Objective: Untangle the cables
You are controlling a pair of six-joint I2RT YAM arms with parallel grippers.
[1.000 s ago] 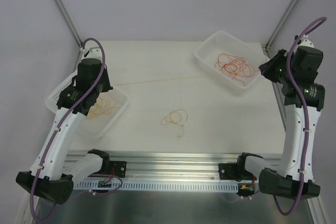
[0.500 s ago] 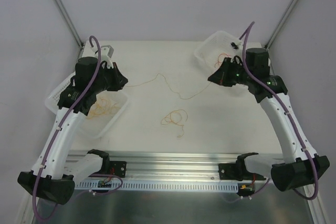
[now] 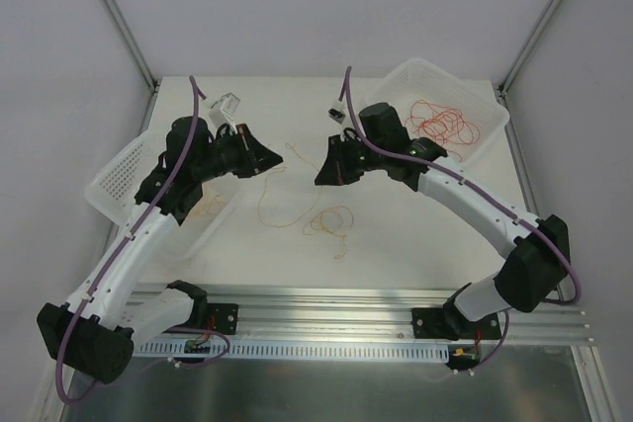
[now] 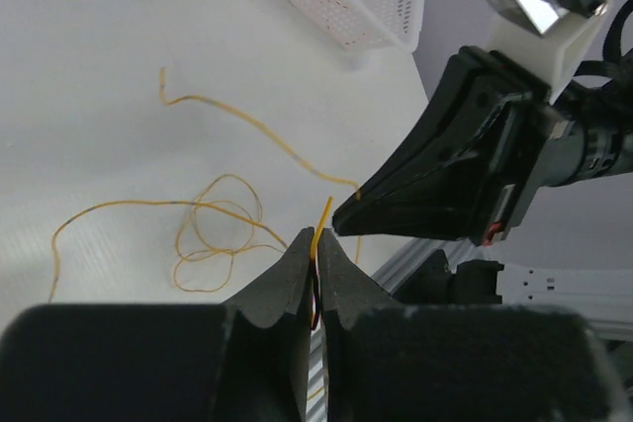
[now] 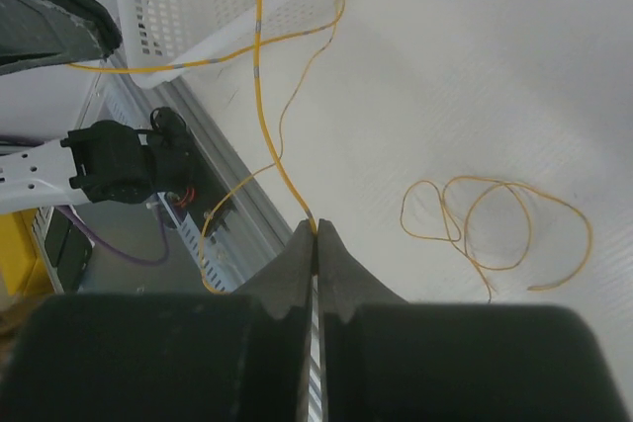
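The yellow cable hangs slack between my grippers. Next, my right gripper should let go of the cable (image 4: 326, 175) before my left gripper lays the cable among the yellow strands of cable.
A thin yellow cable (image 3: 265, 207) hangs slack between my two grippers over the middle of the table. My left gripper (image 3: 275, 158) is shut on one end of it, and the strand sticks up between the tips in the left wrist view (image 4: 317, 234). My right gripper (image 3: 321, 177) is shut on the other end, seen in the right wrist view (image 5: 315, 230). The two grippers are close together. A second yellow cable (image 3: 329, 221) lies coiled on the table below them; it also shows in the right wrist view (image 5: 495, 219). Red-orange cables (image 3: 443, 123) lie tangled in the right tray.
A white perforated tray (image 3: 124, 167) at the left holds yellow-orange strands (image 3: 203, 207). The white tray (image 3: 396, 81) with the red cables stands at the back right. An aluminium rail (image 3: 326, 308) runs along the table's near edge.
Both arms have swung inward from the trays to the table's middle. The yellow cable, stretched straight between them a second ago, now hangs slack in a loop.
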